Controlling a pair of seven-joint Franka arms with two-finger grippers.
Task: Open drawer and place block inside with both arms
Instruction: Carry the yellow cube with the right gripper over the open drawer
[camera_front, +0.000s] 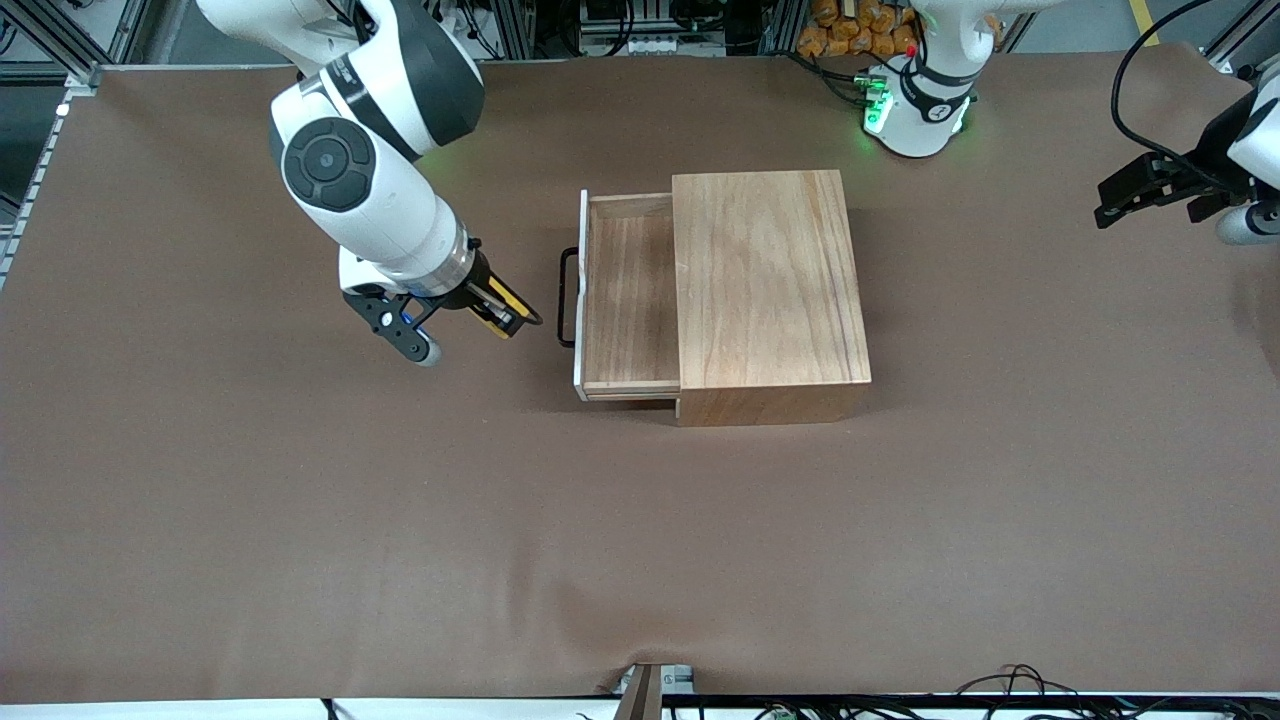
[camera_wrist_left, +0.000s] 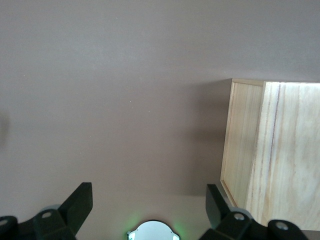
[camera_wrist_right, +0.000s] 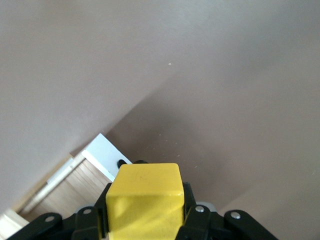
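Observation:
I need to release the yellow block with my right gripper on the drawer's bottom (camera_front: 635, 317), halfway between its white front panel and the box.
The drawer (camera_front: 630, 290) is pulled out of the wooden box (camera_front: 765, 290) toward the right arm's end of the table, and its tray shows nothing inside. Its white front panel (camera_front: 580, 300) carries a black bar handle (camera_front: 568, 297). My right gripper (camera_front: 500, 312) is shut on the yellow block (camera_front: 505, 300) and holds it above the table beside the handle. In the right wrist view the block (camera_wrist_right: 145, 197) sits between the jaws, with the drawer's corner (camera_wrist_right: 102, 152) below it. My left gripper (camera_front: 1135, 192) is open and empty (camera_wrist_left: 148, 205) over the table at the left arm's end, apart from the box (camera_wrist_left: 272, 155).
The brown table (camera_front: 640, 550) spreads wide around the box. The left arm's green-lit base (camera_front: 915, 105) stands at the table's top edge. Cables (camera_front: 1010, 685) lie along the edge nearest the front camera.

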